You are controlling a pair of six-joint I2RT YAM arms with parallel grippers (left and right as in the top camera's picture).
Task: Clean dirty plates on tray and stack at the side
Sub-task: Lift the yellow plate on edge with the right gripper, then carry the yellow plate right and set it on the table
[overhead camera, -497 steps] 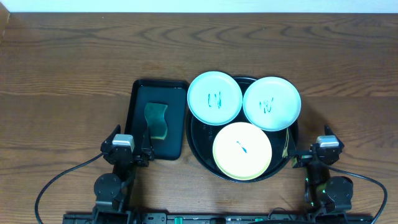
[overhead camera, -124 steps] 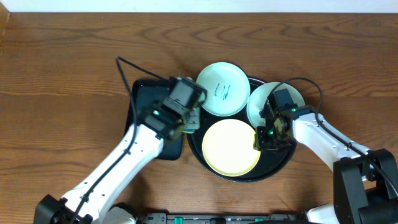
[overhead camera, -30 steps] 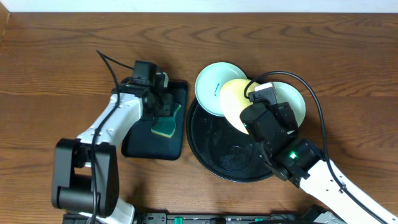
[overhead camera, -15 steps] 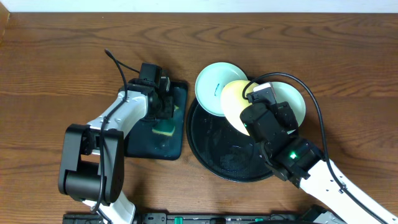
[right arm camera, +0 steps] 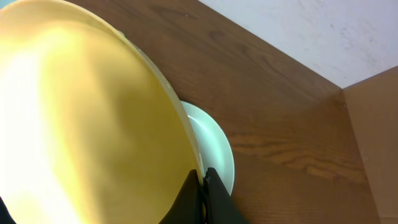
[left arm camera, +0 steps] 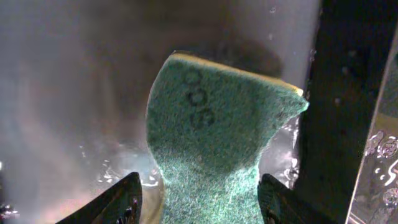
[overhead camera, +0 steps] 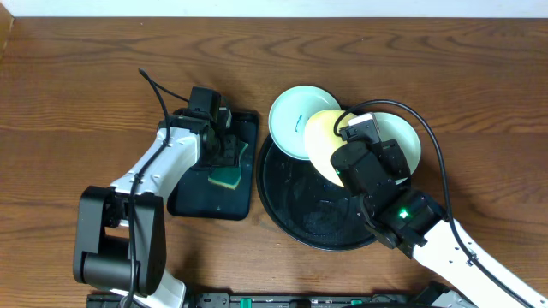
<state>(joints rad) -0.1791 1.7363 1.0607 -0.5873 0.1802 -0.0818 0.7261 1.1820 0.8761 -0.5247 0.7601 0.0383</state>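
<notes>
My right gripper is going to release the pale yellow plate on bare tabletop (overhead camera: 471, 168) beyond the mint-blue plate that is farther from the sponge.
My right gripper (right arm camera: 203, 194) is shut on the rim of the pale yellow plate (overhead camera: 321, 141), holding it tilted up on edge above the back of the round black tray (overhead camera: 300, 218). One mint-blue plate (overhead camera: 293, 109) with a small mark lies behind it on the tray's rim. The other mint-blue plate (overhead camera: 402, 141) lies at the right, also seen past the yellow plate (right arm camera: 93, 124) in the right wrist view. My left gripper (left arm camera: 199, 205) stands open low over the green sponge (left arm camera: 211, 137), one finger (left arm camera: 121, 202) on each side of it.
The sponge (overhead camera: 228, 175) lies wet in the small rectangular black tray (overhead camera: 197, 201), left of the round tray. Bare wood-grain tabletop (overhead camera: 86, 94) spreads around both trays. My left arm's cable (overhead camera: 158, 94) arches over the table behind the small tray.
My left arm has come down low over the small tray; it has carried the sponge back and laid it down there. The right arm has lifted the yellow plate from lying flat and tilted it up on edge.
</notes>
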